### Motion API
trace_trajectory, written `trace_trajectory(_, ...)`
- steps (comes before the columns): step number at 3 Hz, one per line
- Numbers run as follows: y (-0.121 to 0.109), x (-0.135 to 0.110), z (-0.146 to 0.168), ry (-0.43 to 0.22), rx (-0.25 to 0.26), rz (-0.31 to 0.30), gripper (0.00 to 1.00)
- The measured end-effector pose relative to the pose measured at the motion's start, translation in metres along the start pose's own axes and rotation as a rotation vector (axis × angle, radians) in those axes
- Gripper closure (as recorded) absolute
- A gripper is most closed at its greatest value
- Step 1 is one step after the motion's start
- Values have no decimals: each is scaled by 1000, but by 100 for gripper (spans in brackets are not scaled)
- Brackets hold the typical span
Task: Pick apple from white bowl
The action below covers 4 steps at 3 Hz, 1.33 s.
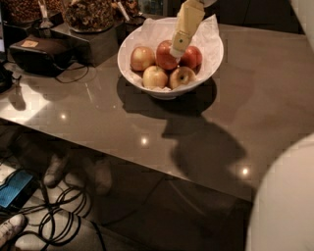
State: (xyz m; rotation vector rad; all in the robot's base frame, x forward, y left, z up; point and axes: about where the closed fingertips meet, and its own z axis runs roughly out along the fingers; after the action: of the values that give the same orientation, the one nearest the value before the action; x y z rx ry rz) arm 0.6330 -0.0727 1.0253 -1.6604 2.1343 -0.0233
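I will next grip the red apple (168, 55) at the white bowl's middle, just behind the front yellowish apples.
The white bowl (147, 81) stands on the dark table, lined with crumpled white paper, and holds several red and yellow apples. The gripper (176, 51) reaches down from the top of the view into the bowl, its cream-coloured tip just above the red apple (166, 55) at the bowl's middle, between it and another red apple (193, 56). Two yellowish apples (155, 77) lie at the front and one (141, 58) at the left.
The glossy brown table (245, 98) runs to a front edge (147, 166). A black device with a cable (37, 54) and containers of snacks (88, 14) stand at the back left. Cables and a shoe lie on the floor (49, 215). A white robot part (289, 206) fills the lower right.
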Motion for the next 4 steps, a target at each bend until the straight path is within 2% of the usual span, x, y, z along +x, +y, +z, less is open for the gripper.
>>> trace_trajectory(1,-14,-4,16,-1,-17,29,0)
trace_trajectory(2,-25,0,34,7,-37,62,13)
trace_trajectory(3,-31,3,45,5,-51,81,6)
trace_trajectory(4,-35,5,54,14,-59,92,7)
